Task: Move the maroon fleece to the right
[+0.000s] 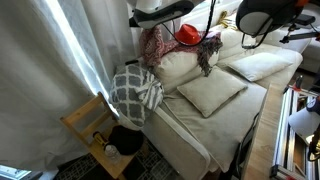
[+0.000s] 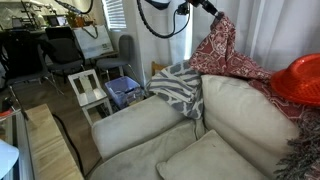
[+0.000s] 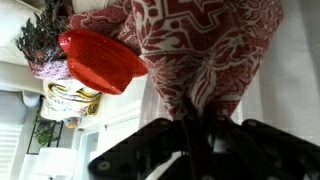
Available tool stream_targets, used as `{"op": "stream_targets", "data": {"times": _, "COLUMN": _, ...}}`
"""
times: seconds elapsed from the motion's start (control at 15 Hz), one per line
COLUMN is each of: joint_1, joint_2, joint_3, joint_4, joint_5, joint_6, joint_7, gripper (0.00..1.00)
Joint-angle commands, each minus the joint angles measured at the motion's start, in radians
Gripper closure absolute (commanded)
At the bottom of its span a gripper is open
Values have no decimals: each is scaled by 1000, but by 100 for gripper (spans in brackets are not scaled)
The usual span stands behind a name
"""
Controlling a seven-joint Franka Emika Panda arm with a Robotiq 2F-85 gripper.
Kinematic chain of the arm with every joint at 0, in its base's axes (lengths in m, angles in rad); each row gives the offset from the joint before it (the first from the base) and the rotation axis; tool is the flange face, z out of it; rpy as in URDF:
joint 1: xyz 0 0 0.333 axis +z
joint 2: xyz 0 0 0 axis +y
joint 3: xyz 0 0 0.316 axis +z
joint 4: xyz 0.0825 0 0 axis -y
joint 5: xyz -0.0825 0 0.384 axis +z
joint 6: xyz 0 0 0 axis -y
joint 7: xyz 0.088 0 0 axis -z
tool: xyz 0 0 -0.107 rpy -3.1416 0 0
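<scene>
Next, my gripper lets go of the maroon fleece on the beige couch, so that it lies draped just in front of the red hat (image 1: 187, 50).
The maroon fleece (image 2: 226, 52), red with a white pattern, hangs lifted above the couch back; it also shows in an exterior view (image 1: 152, 46) and fills the top of the wrist view (image 3: 210, 50). My gripper (image 3: 193, 125) is shut on a bunched fold of it, with the cloth hanging from the jaws. In both exterior views the gripper (image 2: 208, 9) (image 1: 150, 20) sits at the fleece's top. The fleece's lower part still drapes on the beige couch (image 2: 240, 120).
A red hat-like object (image 2: 300, 78) (image 3: 100, 60) lies on the couch back beside the fleece. A grey-white lattice-patterned blanket (image 2: 178, 86) (image 1: 133, 90) covers the armrest. Cushions (image 1: 212, 92) lie on the seat. A wooden side chair (image 1: 88, 122) and curtain stand beside the couch.
</scene>
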Motion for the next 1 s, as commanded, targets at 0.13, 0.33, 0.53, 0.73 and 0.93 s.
{"op": "stream_targets", "data": {"times": 0.13, "joint_1": -111, "joint_2": 67, "joint_3": 29, "joint_4": 145, "joint_5": -39, "joint_6": -103, "joint_7": 113, "gripper": 98}}
{"op": "stream_targets", "data": {"times": 0.33, "joint_1": -188, "joint_2": 116, "joint_3": -31, "joint_4": 216, "joint_5": 12, "joint_6": -150, "joint_7": 170, "gripper": 98}}
{"op": "stream_targets", "data": {"times": 0.53, "joint_1": -280, "joint_2": 159, "joint_3": -49, "joint_4": 283, "joint_5": 22, "joint_6": -186, "joint_7": 259, "gripper": 98}}
{"op": "stream_targets", "data": {"times": 0.73, "joint_1": -344, "joint_2": 187, "joint_3": -69, "joint_4": 321, "joint_5": 16, "joint_6": -217, "joint_7": 360, "gripper": 98}}
{"op": "stream_targets", "data": {"times": 0.93, "joint_1": -316, "joint_2": 141, "joint_3": -35, "joint_4": 226, "joint_5": 7, "joint_6": -165, "joint_7": 307, "gripper": 91}}
